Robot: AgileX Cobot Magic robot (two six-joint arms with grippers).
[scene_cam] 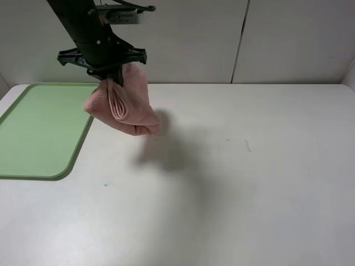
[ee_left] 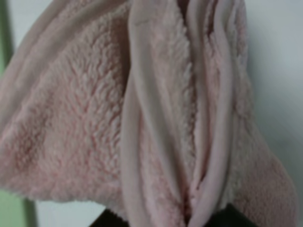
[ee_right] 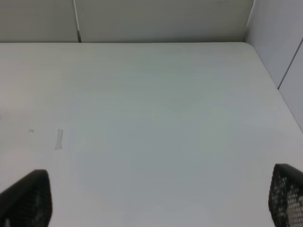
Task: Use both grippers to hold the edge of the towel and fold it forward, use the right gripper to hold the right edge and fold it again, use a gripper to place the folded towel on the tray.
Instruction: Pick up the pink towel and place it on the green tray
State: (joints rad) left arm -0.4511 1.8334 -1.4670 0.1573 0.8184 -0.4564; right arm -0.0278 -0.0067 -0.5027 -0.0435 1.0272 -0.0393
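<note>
The left gripper will release the folded pink towel on the middle of the light-green tray (scene_cam: 45, 127). The towel now hangs just beside the tray's rim.
The folded pink towel (scene_cam: 129, 105) hangs in the air from my left gripper (scene_cam: 113, 79), which is shut on its top edge, just right of the tray's right rim. In the left wrist view the towel (ee_left: 142, 123) fills the frame, its stitched hems running in folds down to the black fingertips (ee_left: 227, 218). The light-green tray (scene_cam: 39, 130) lies flat at the table's left side. My right gripper (ee_right: 156, 198) is open and empty over bare table; only its two black fingertips (ee_right: 26, 198) show, wide apart. The right arm is out of the exterior view.
The white table (scene_cam: 249, 177) carries the towel's shadow right of the tray. A small tape mark (scene_cam: 247, 145) is on the table's right half, also in the right wrist view (ee_right: 58, 139). A grey panel wall stands behind the table.
</note>
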